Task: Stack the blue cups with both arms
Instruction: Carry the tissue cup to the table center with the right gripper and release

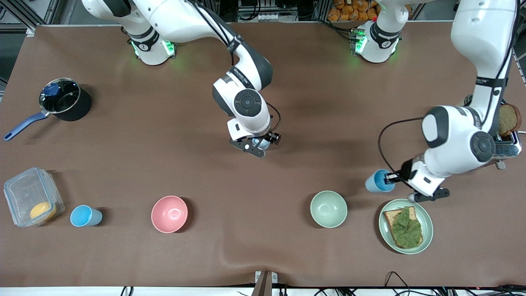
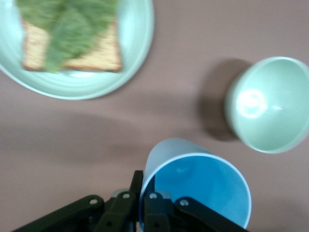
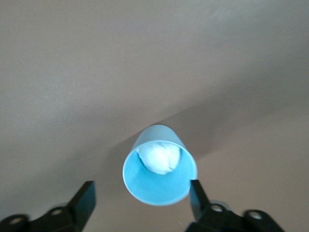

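Observation:
Next, the left gripper releases the bright blue cup inside the paler blue cup (image 1: 261,136) that stands on the mid-table.
A bright blue cup (image 1: 377,181) is pinched by its rim in my left gripper (image 1: 388,178), beside the green plate; one finger is inside it and one outside in the left wrist view (image 2: 193,186). I cannot tell whether it touches the table. My left gripper (image 2: 143,181) is shut on it. A paler blue cup (image 1: 261,143) with a whitish inside stands on the mid-table under my right gripper (image 1: 257,146). In the right wrist view this cup (image 3: 159,174) sits between the open fingers of my right gripper (image 3: 142,198), untouched. A third blue cup (image 1: 85,216) stands near the right arm's end.
A pink bowl (image 1: 169,214) and a pale green bowl (image 1: 328,209) stand near the front camera. A green plate (image 1: 427,230) holds toast with lettuce. A clear box (image 1: 31,201) and a pot (image 1: 65,100) are at the right arm's end, a toaster (image 1: 508,144) at the left arm's.

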You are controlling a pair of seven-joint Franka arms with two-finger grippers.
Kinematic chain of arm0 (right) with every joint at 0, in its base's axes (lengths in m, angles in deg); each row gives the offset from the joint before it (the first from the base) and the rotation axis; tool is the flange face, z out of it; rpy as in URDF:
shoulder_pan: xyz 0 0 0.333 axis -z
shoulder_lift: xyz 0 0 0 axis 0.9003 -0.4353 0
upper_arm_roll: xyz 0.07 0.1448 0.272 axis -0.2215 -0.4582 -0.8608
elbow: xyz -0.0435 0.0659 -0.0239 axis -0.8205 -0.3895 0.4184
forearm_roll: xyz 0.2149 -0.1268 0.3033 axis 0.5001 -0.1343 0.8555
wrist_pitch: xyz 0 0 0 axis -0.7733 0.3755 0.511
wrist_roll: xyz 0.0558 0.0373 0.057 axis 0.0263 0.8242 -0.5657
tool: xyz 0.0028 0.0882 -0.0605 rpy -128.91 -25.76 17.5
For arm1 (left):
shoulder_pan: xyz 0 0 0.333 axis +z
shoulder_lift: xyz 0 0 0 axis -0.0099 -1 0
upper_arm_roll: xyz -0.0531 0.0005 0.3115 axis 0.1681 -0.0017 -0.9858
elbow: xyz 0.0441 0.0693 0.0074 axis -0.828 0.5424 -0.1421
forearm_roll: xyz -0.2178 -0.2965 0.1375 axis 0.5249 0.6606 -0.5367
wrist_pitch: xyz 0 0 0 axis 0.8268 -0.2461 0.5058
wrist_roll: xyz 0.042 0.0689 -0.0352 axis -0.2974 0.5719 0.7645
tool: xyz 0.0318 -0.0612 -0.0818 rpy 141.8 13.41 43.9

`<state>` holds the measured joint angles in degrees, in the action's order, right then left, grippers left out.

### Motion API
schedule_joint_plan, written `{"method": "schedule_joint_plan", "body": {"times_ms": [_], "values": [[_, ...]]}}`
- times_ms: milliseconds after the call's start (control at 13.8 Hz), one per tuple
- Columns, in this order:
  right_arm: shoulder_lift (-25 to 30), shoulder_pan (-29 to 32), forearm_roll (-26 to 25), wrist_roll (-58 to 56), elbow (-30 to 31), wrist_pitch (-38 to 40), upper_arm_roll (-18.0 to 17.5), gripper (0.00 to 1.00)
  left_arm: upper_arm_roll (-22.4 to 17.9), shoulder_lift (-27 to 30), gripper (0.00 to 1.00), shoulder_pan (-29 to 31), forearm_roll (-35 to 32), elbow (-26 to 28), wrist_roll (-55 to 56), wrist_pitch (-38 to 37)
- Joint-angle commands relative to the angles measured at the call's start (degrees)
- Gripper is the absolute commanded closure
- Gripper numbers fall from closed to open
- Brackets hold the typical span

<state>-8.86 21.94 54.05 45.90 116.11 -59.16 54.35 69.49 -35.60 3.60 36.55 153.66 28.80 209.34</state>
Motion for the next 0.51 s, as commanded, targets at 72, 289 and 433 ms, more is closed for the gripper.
{"method": "schedule_joint_plan", "body": {"times_ms": [72, 289, 433], "values": [[4.7, 5.3, -0.7, -9.2, -4.2, 11.4, 0.6, 0.00, 5.7, 4.9, 1.00, 0.1, 0.7, 3.6, 8.7, -0.2], [8.1, 12.6, -1.3, -21.5, -4.1, 17.6, 0.6, 0.00, 9.0, 4.9, 1.00, -4.1, -2.2, 2.6, 20.2, -0.2], [10.5, 17.8, -3.0, -30.0, -3.9, 21.2, 0.6, 0.00, 9.0, 4.3, 1.00, -9.9, -4.3, 1.5, 27.8, -0.2]]}}
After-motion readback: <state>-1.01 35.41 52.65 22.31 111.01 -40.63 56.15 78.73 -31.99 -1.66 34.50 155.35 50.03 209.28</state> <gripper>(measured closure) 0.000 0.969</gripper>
